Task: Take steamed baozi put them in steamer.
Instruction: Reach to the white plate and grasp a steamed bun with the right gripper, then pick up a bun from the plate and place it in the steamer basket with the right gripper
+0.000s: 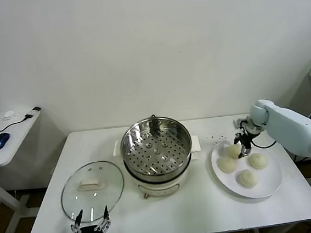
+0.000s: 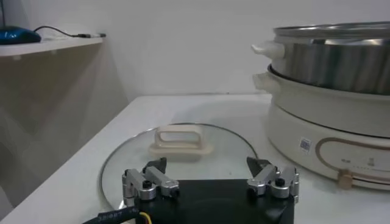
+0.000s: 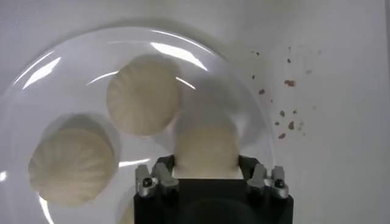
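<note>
Next, I release the baozi, still on the white plate, with my right gripper on the far part of the steamer's perforated tray [image 1: 156,135], near the steamer's back side.
Four cream-white baozi lie on a white plate [image 1: 272,181] at the right of the table. My right gripper [image 1: 241,145] is down over the rear baozi [image 1: 234,151], and its jaws press that bun's two sides. In the right wrist view the gripper [image 3: 206,165] holds this baozi [image 3: 206,141], with two other baozi [image 3: 143,94] [image 3: 72,165] beside it on the plate [image 3: 36,68]. The steel steamer [image 1: 156,144] stands open mid-table with its perforated tray bare. My left gripper [image 1: 90,215] is open and empty, parked at the front left edge.
The glass lid [image 1: 92,186] with its white handle lies flat left of the steamer, just ahead of the left gripper [image 2: 207,169]. The steamer's wall [image 2: 332,67] shows in the left wrist view. Dark crumbs [image 1: 219,138] dot the table behind the plate. A side desk [image 1: 5,131] stands far left.
</note>
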You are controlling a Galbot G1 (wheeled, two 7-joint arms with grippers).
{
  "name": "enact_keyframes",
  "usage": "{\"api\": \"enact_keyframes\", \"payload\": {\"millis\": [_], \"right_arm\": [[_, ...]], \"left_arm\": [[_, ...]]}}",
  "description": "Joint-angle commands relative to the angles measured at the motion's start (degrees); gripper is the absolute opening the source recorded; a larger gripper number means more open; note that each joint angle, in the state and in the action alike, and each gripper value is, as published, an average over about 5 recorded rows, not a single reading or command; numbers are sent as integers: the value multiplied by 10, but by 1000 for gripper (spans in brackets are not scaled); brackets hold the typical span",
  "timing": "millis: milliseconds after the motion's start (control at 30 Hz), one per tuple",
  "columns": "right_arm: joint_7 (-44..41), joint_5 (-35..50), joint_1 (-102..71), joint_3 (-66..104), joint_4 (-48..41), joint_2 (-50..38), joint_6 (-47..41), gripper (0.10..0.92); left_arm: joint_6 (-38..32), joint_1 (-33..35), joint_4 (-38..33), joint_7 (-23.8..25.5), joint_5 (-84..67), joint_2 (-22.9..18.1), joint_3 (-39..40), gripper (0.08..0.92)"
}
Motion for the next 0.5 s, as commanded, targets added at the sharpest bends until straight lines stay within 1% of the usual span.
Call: {"api": "enact_keyframes", "payload": {"millis": [33, 167, 267, 400, 500], "right_arm": [[-1, 1, 4, 5, 11, 2, 3, 581], [-12, 49, 88, -52, 96, -38, 4, 569], [-23, 111, 217, -142, 146, -44, 23, 568], [-40, 231, 408, -270, 209, 8, 83, 568], [-52, 284, 486, -306, 275, 69, 132, 568]], "left_arm": [[0, 3, -4, 0, 5, -2, 2, 823], [0, 8, -13, 0, 10, -5, 6, 823], [0, 9, -18, 0, 14, -5, 13, 823], [1, 10, -23, 0, 18, -6, 22, 823], [1, 8, -23, 0, 19, -5, 26, 823]]}}
